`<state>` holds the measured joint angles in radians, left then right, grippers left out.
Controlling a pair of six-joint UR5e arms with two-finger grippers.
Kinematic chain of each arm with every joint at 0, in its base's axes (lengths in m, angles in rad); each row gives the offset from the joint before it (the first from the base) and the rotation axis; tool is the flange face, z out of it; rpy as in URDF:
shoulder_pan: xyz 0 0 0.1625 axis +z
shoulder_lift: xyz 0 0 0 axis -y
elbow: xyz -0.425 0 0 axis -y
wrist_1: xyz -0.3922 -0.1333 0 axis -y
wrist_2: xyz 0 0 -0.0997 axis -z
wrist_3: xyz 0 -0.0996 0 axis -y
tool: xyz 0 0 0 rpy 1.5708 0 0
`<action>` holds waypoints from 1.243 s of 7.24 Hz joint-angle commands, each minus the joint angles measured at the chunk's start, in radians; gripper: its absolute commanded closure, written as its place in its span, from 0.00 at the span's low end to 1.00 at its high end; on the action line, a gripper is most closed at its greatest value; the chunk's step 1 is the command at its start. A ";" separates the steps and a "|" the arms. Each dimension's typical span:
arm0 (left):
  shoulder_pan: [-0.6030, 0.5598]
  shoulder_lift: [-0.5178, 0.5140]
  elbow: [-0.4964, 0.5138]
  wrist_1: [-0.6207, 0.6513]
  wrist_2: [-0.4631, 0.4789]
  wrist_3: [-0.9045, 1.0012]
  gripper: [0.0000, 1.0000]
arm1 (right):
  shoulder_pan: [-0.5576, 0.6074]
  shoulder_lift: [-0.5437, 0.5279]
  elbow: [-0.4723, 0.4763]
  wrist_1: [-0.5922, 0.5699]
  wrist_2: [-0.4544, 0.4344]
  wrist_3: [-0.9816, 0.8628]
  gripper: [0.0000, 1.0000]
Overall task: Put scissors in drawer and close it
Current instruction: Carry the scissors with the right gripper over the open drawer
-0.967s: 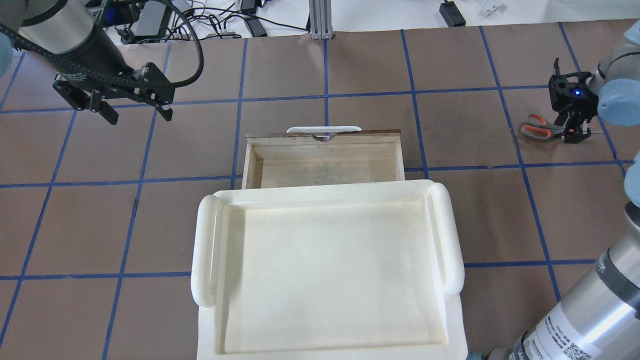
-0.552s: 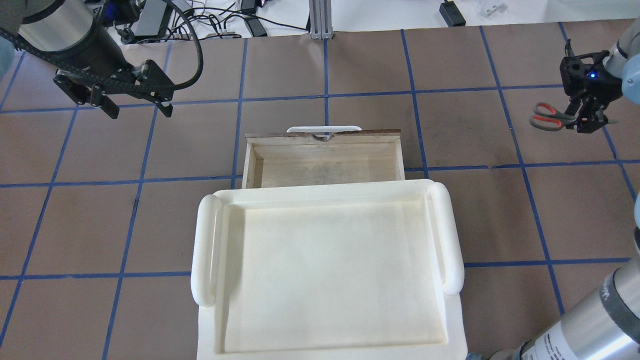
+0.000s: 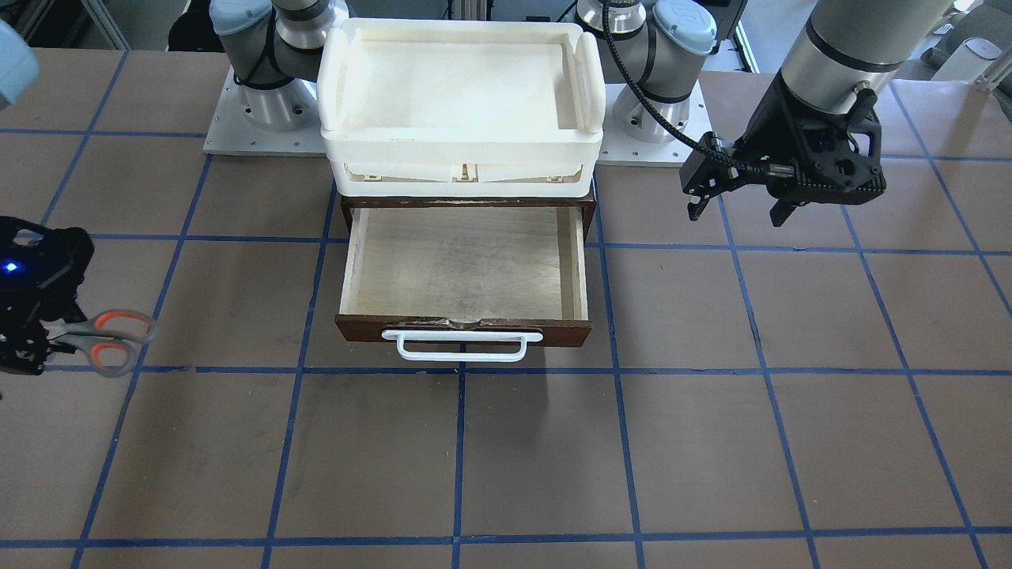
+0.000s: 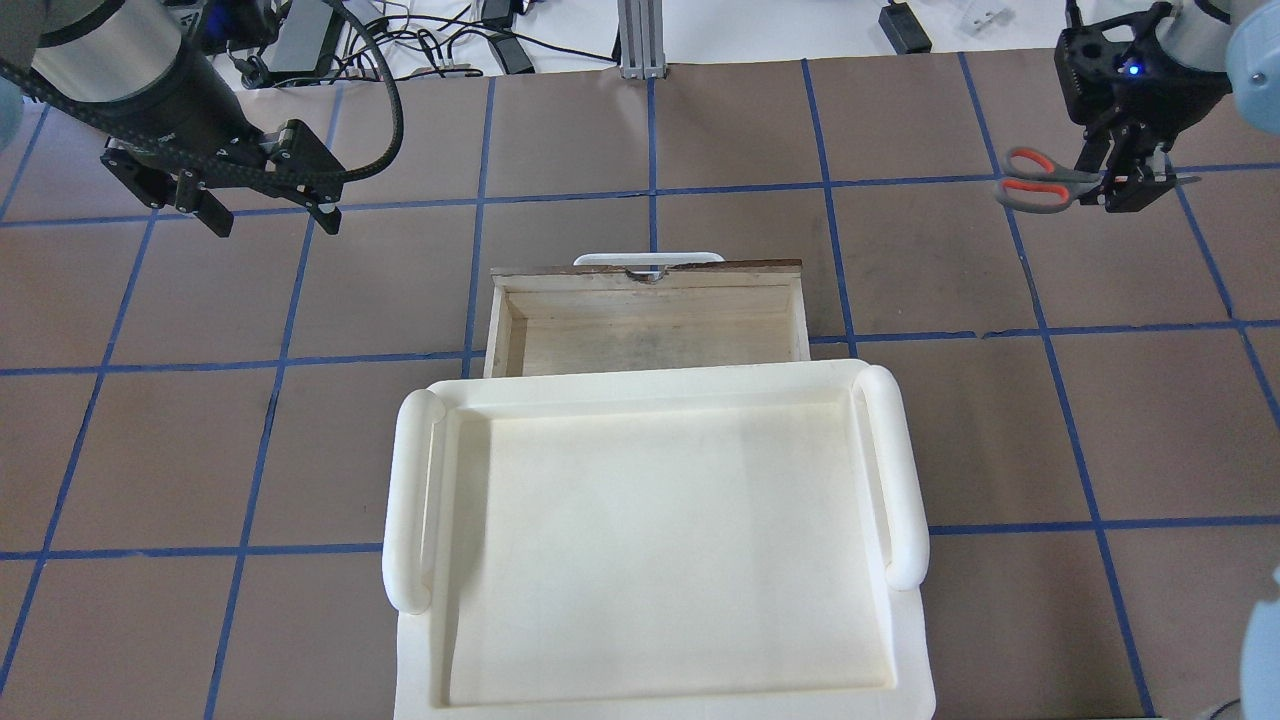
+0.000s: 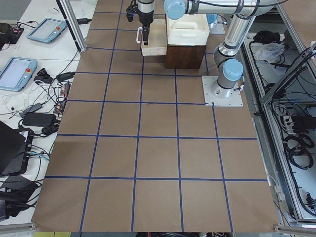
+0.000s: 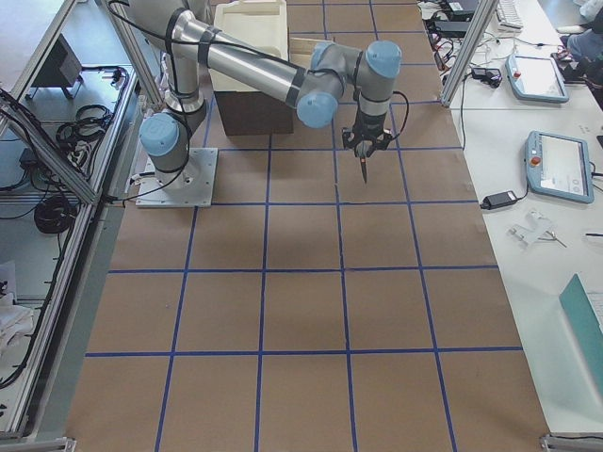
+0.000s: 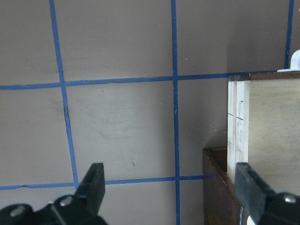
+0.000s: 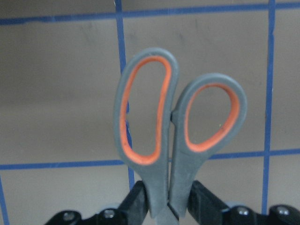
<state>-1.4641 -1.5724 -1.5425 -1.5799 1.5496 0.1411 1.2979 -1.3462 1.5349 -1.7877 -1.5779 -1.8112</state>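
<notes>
Next, my right gripper lets go of the scissors on the middle of the dark brown drawer's pale plywood bottom [image 3: 481,265], where I will set them down.
My right gripper [image 4: 1128,185] is shut on the scissors [image 4: 1040,183], which have grey handles with orange-red inner loops, and holds them above the table at the far right. They also show in the front view [image 3: 107,341] and in the right wrist view [image 8: 174,136], pinched just below the handles. The dark brown drawer [image 4: 648,320] stands open with its pale plywood inside bare; its white bar handle [image 3: 461,346] faces away from me. My left gripper [image 4: 268,212] is open and empty above the table, far left of the drawer.
A cream-white plastic tray [image 4: 905,480] sits on top of the cabinet, above the drawer's rear. Brown table with blue tape grid. Cables and power bricks [image 4: 430,40] lie beyond the table's far edge.
My right gripper has lifted the scissors off the table and carried them up and toward the far side, slightly left. My left gripper has barely moved.
</notes>
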 commanded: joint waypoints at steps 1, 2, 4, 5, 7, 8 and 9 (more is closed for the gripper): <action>0.001 -0.001 0.002 0.000 0.000 0.000 0.00 | 0.191 -0.051 -0.013 0.059 0.042 0.158 0.82; 0.001 0.000 0.002 0.000 0.000 0.000 0.00 | 0.289 -0.051 -0.016 0.057 0.044 0.243 0.82; 0.001 0.000 0.001 0.001 0.001 0.000 0.00 | 0.456 -0.050 -0.015 0.048 0.052 0.483 0.82; 0.001 0.000 0.001 0.001 0.001 0.000 0.00 | 0.543 -0.044 -0.015 0.039 0.053 0.594 0.82; 0.001 -0.001 0.001 0.001 0.001 0.000 0.00 | 0.619 -0.022 -0.006 0.018 0.070 0.645 0.80; 0.001 -0.001 0.001 0.001 0.001 0.000 0.00 | 0.662 0.001 -0.006 0.011 0.070 0.705 0.80; 0.001 0.000 0.001 0.001 0.001 0.000 0.00 | 0.687 0.037 -0.006 -0.060 0.072 0.726 0.80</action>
<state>-1.4634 -1.5735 -1.5416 -1.5785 1.5508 0.1411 1.9452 -1.3463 1.5286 -1.7909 -1.5095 -1.1265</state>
